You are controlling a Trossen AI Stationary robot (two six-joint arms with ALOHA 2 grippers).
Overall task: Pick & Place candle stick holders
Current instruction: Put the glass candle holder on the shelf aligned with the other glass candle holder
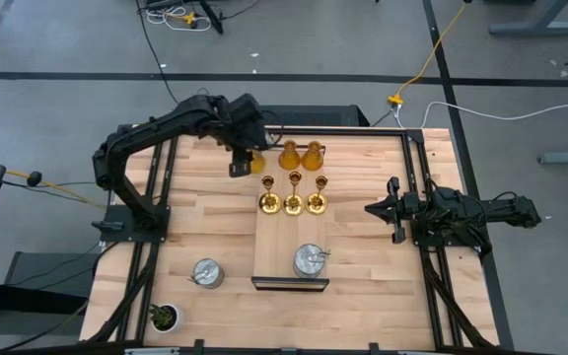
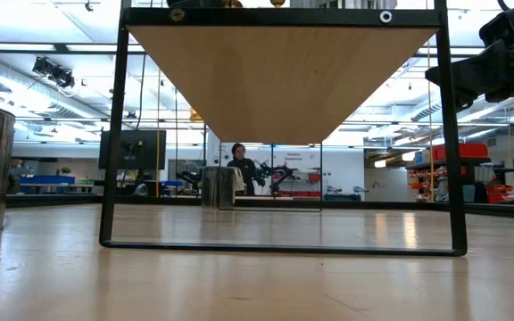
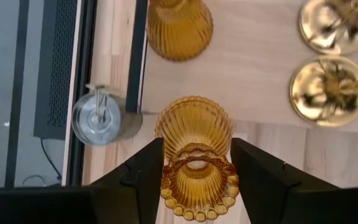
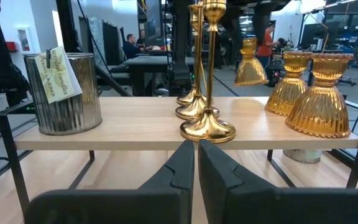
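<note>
I will release the amber holder from my left gripper on the shelf's far corner [image 1: 270,161] [image 3: 176,89], in line beside the two standing amber holders. It's too early to let go now, as the held holder still hangs partly outside the shelf's edge.
My left gripper [image 3: 196,144] is over the far left corner of a raised wooden shelf [image 1: 282,237], shut on an amber bell-shaped candle stick holder [image 3: 195,155], which also shows in the high view [image 1: 256,161]. Two more amber holders [image 1: 289,155] [image 1: 313,155] stand on their wide bases at the shelf's far edge. Three gold thin-stemmed holders [image 1: 294,197] stand in a row at mid-shelf. One silver holder [image 1: 309,259] sits on the shelf's near end and another [image 1: 207,273] on the table. My right gripper [image 4: 196,146] waits shut at the table's right side. My left gripper pinches the amber holder's narrow upper part, just below the scalloped top rim [image 3: 170,174], between its two fingers [image 3: 143,171]. The fingers come from above, pointing steeply down. The holder stays upright with its bell base [image 3: 194,121] lowest, lifted clear of the shelf [image 4: 252,62].
A third silver holder [image 3: 98,117] stands on the table just beyond the shelf's black frame [image 3: 137,62], under my left arm. A small green potted plant [image 1: 164,317] sits at the near left corner. Black frame rails run along both table sides.
</note>
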